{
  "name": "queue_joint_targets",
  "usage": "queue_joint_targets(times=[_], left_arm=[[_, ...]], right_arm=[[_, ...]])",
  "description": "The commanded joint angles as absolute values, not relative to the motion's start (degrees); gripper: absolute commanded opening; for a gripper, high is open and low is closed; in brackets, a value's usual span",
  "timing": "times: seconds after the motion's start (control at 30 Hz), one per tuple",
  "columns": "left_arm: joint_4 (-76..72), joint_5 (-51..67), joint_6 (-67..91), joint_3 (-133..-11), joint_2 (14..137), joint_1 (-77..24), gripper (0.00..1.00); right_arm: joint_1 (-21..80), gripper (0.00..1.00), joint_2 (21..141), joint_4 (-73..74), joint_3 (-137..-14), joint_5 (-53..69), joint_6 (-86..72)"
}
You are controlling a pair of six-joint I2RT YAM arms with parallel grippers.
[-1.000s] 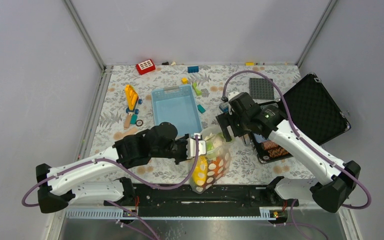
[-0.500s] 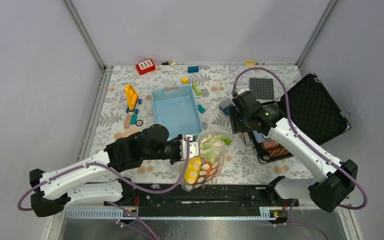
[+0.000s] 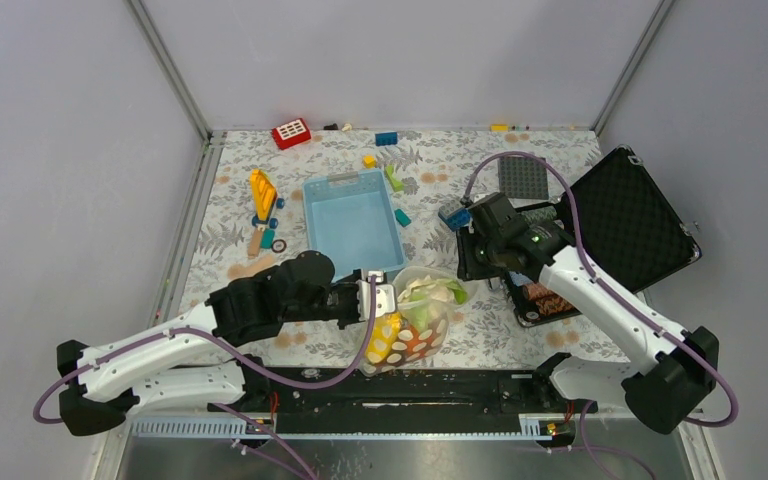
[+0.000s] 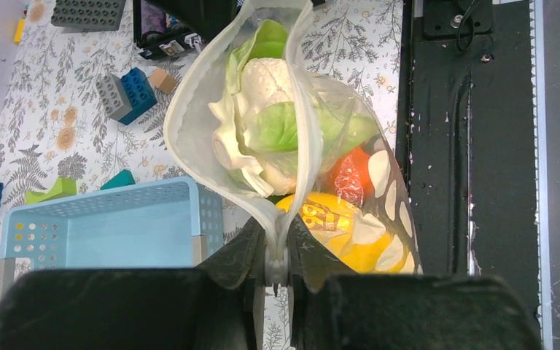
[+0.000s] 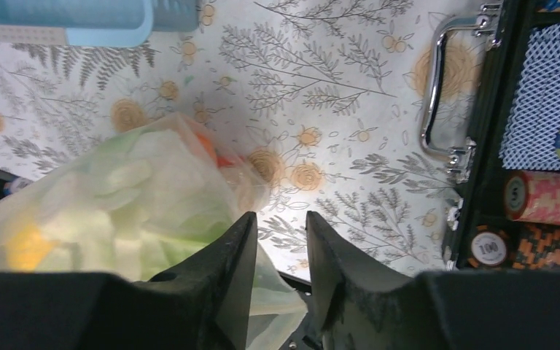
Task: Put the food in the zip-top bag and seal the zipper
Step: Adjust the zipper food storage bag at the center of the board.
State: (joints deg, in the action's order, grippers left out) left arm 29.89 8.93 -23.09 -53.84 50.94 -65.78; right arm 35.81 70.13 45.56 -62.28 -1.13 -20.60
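Observation:
I see the zip-top bag's loose corner lying low in the narrow gap of my right gripper, so I will open it wider, pinch the bag's corner (image 3: 474,287) and pull the zipper straight.
The zip-top bag (image 3: 415,322), clear with white dots, hangs at the table's near edge with its mouth gaping. Inside lies the food: a white-green cauliflower (image 4: 266,80) on top, with a yellow piece (image 4: 350,251) and a red-orange piece (image 4: 350,171) below. My left gripper (image 3: 378,296) is shut on the left end of the zipper (image 4: 302,109), pinching both lips together (image 4: 278,251). My right gripper (image 5: 281,215) hovers at the bag's (image 5: 138,204) right end, its fingers a narrow gap apart. Some bag film lies low in that gap, not pinched.
The light-blue basket (image 3: 353,222) stands just behind the bag. An open black case (image 3: 630,215) with chips and cards lies right, its handle (image 5: 437,102) close to my right gripper. Loose bricks (image 4: 127,91) and a grey baseplate (image 3: 522,177) dot the far cloth.
My right gripper's jaws have narrowed from wide open and it has shifted right and nearer, off the bag's mouth. My left arm has drawn the bag slightly left.

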Motion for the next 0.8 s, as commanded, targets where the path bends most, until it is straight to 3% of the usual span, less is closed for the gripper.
queue_joint_targets(times=[0.0,0.2,0.47,0.63,0.77], left_arm=[[25.01,7.3,-23.31,-53.84,49.56,-65.8,0.0],[22.69,3.05,-21.98,-51.85,47.87,-65.77,0.0],[21.37,1.49,-20.19,-49.31,44.62,-65.74,0.0],[22.32,0.62,-18.87,-49.18,44.68,-65.74,0.0],[22.85,0.55,-18.39,-49.21,45.15,-65.74,0.0]], right_arm=[[35.5,0.33,67.0,46.16,-61.71,1.49,-22.12],[35.42,0.24,65.68,49.24,-60.9,-2.34,-22.43],[35.42,0.24,63.57,50.17,-57.5,-3.03,-22.33],[35.33,0.09,62.41,50.38,-57.06,-3.3,-22.06],[35.25,0.22,61.55,51.72,-58.56,-3.19,-21.47]])
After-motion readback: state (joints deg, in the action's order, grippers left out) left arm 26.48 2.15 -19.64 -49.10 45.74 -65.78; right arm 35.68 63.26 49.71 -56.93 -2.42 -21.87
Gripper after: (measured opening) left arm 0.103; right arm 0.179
